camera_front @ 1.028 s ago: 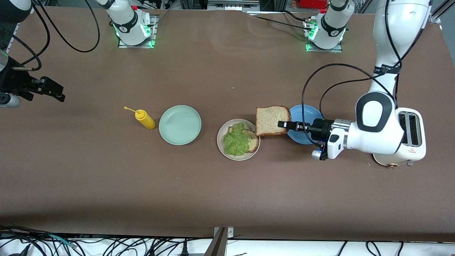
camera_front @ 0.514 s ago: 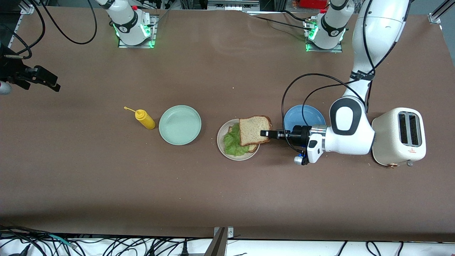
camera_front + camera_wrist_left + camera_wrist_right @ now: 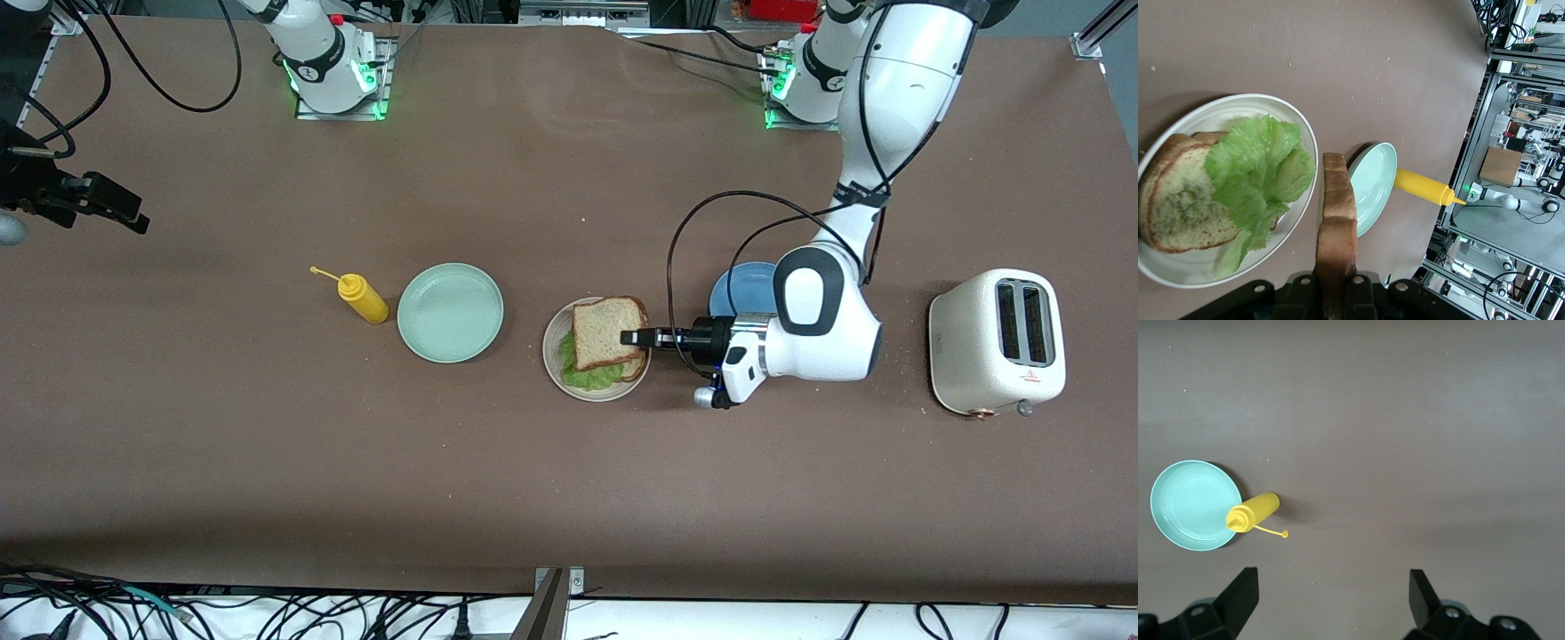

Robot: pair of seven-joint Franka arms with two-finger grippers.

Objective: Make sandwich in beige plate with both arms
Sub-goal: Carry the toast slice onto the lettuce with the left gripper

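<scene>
My left gripper is to let go of the second bread slice, which hangs tilted just over the lettuce, on the green lettuce leaf covering the toasted slice (image 3: 605,340) (image 3: 1248,187).
The beige plate (image 3: 550,352) holds one toasted bread slice (image 3: 636,366) with a ruffled green lettuce leaf (image 3: 587,374) on it. My left gripper (image 3: 628,338) is shut on the edge of a second bread slice (image 3: 607,333), which hangs tilted just over the lettuce, its left edge down. The left wrist view shows that held slice (image 3: 1336,220) edge-on between the jaws, above the plate rim (image 3: 1306,137), the lettuce (image 3: 1251,173) and the lower slice (image 3: 1175,207). My right gripper (image 3: 133,219) waits open and empty over bare table at the right arm's end; its wrist view (image 3: 1331,580) shows only tabletop between the jaws.
A mint-green plate (image 3: 450,312) and a yellow squeeze bottle (image 3: 363,299) stand beside the beige plate toward the right arm's end. A blue plate (image 3: 741,283) lies partly under the left arm. A white toaster (image 3: 996,342) stands toward the left arm's end.
My left arm has carried the bread slice from beside the blue plate to over the lettuce on the beige plate and lowered it. The right gripper has drifted slightly toward its table end.
</scene>
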